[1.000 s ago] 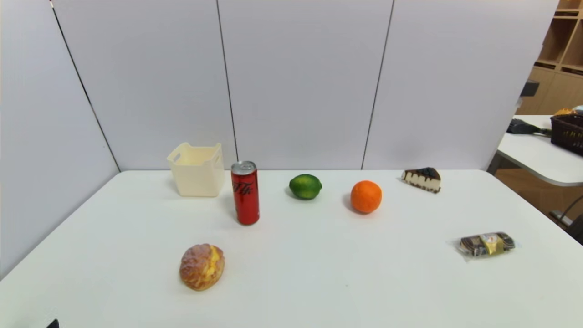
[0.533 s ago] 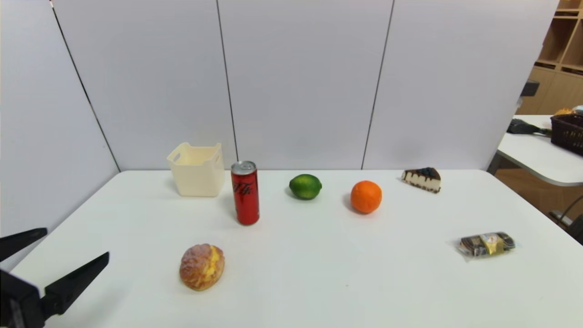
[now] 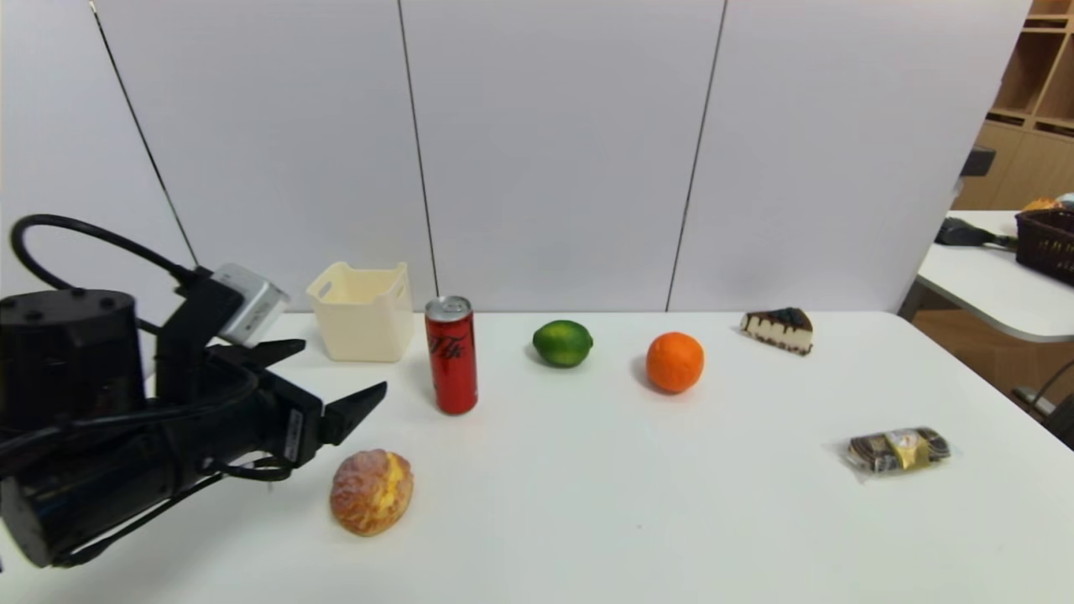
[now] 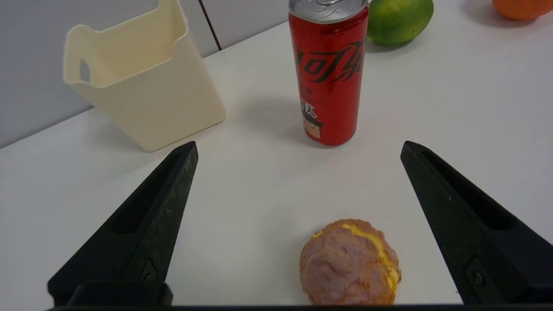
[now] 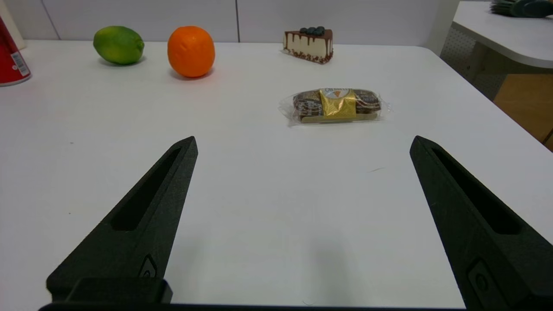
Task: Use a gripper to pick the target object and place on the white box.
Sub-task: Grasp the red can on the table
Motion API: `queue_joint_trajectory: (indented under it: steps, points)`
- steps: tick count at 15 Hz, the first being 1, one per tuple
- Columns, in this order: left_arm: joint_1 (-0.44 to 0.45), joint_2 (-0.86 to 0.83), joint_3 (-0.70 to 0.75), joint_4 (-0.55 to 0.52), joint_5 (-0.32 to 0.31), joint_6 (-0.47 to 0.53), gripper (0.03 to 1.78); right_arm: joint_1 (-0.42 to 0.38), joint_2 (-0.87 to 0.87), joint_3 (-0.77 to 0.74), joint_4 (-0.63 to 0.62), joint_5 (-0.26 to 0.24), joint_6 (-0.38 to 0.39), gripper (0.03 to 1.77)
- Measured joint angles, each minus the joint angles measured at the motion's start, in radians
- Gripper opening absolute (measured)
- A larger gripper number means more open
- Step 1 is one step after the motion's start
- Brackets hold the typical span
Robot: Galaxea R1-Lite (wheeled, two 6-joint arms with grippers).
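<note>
The red can beside the white box is next for my left gripper, which should go to it and close around the can's middle point(image 3: 453, 354) point(image 4: 332, 75).
The target object, a tall red can point(image 3: 451, 356) with a silver top, stands upright on the white table just right of the white box point(image 3: 362, 323). My left gripper point(image 3: 342, 367) hovers over the table's left side, open and empty, pointing towards the can from a short way off. In the left wrist view the can point(image 4: 329, 73) and the white box point(image 4: 142, 95) stand beyond the open left gripper point(image 4: 299, 144). The right gripper point(image 5: 303, 139) hangs open and empty low over the table's near right part; only an edge of the can point(image 5: 11, 65) shows there.
A cream puff point(image 3: 372, 491) lies just below and right of the left gripper. A lime point(image 3: 562, 343), an orange point(image 3: 674, 361) and a cake slice point(image 3: 778, 330) sit in a row right of the can. A wrapped snack point(image 3: 896, 449) lies at the right. A second table point(image 3: 990, 285) stands beyond.
The left arm has come up from the lower left corner and moved forward and right towards the can, its jaws open throughout. Nothing on the table has moved.
</note>
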Motion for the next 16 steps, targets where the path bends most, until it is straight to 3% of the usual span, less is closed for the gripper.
queue_joint_trajectory:
  steps: [4,6,11,16]
  points:
    - [-0.040,0.207,-0.002,-0.307,0.000,-0.010,1.69,-0.001,0.000,0.000,0.000,0.000,0.000,1.70]
    - [-0.051,0.272,-0.002,-0.407,0.000,-0.037,1.69,-0.001,0.000,0.000,0.000,0.000,0.000,1.70]
    - [-0.067,0.389,0.002,-0.565,0.000,-0.095,1.69,0.000,0.000,0.000,-0.001,0.000,0.000,1.70]
    - [-0.064,0.480,-0.008,-0.624,0.004,-0.121,1.69,-0.001,0.000,0.000,0.000,0.000,0.000,1.70]
